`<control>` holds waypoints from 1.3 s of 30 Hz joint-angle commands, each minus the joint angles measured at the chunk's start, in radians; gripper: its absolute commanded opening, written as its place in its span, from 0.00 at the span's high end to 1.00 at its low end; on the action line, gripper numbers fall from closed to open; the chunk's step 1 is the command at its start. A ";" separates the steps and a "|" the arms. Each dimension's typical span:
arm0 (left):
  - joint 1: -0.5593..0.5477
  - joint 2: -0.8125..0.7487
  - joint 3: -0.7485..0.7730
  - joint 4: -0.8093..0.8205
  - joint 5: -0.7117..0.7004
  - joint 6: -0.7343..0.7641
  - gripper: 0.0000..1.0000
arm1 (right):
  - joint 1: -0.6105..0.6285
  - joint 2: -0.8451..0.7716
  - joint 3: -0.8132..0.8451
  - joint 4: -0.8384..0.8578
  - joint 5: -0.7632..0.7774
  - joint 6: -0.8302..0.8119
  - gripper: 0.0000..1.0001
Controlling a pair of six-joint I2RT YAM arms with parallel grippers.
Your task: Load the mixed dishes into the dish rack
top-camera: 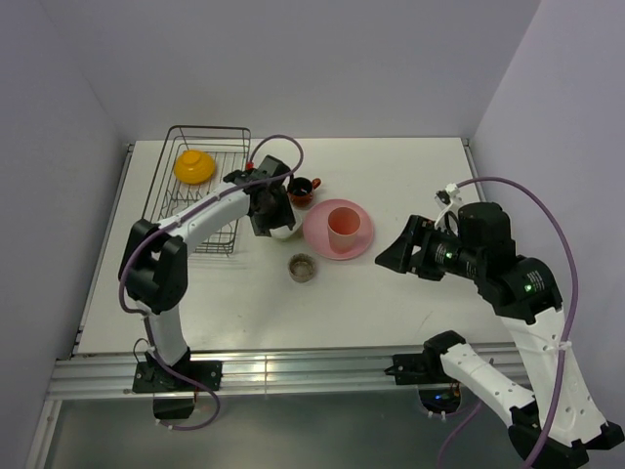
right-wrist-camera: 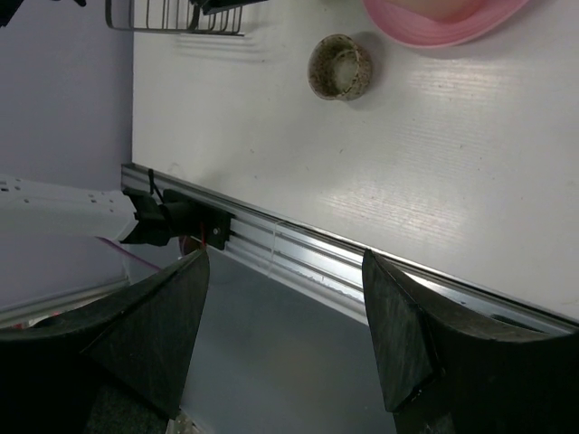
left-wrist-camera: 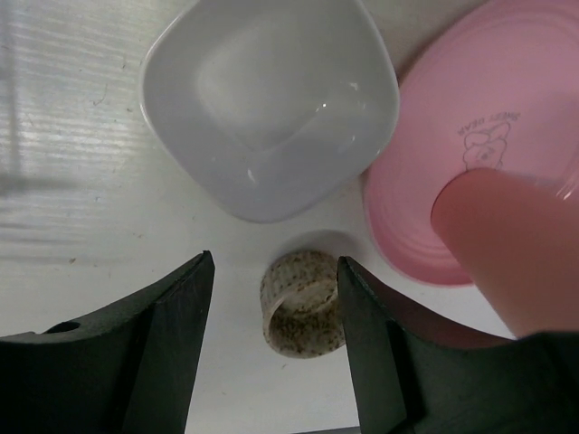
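Observation:
Next, my left gripper grabs the white squarish bowl's rim (top-camera: pixel 271 233) (left-wrist-camera: pixel 147 90) at the side facing the dish rack, farthest from the pink plate.
The black wire dish rack (top-camera: pixel 208 128) stands at the far left with the orange-yellow bowl (top-camera: pixel 194 164) inside it. My left gripper (top-camera: pixel 270 213) is open and empty, hovering over the white squarish bowl (top-camera: pixel 284 234), which the left wrist view shows in part (left-wrist-camera: pixel 271 99). The dark red-brown mug (top-camera: pixel 303 189) stands just behind. The pink tumbler (top-camera: pixel 342 226) stands on the pink plate (top-camera: pixel 314 227). The small grey-brown dish (top-camera: pixel 303 267) sits in front; in the left wrist view it (left-wrist-camera: pixel 303 303) appears between the fingers (left-wrist-camera: pixel 176 325), far below. My right gripper (top-camera: pixel 395 252) is open and empty, held above the table right of the plate.
The metal rail of the table's near edge (right-wrist-camera: pixel 298 249) runs under the right gripper (right-wrist-camera: pixel 285 262). The right wrist view also shows the dish (right-wrist-camera: pixel 339 68), the plate's rim (right-wrist-camera: pixel 443 23) and the rack's corner (right-wrist-camera: pixel 172 18). Walls close the left, back and right sides.

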 commanded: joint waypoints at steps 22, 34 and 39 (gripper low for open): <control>0.002 0.089 0.042 -0.015 -0.076 -0.092 0.36 | -0.003 -0.029 0.052 -0.035 0.044 -0.041 0.24; 0.014 0.157 0.075 -0.033 -0.093 -0.099 0.36 | -0.004 -0.025 0.072 -0.052 0.055 -0.059 0.24; 0.027 0.182 0.103 -0.029 -0.107 -0.098 0.37 | -0.004 -0.028 0.076 -0.061 0.060 -0.062 0.24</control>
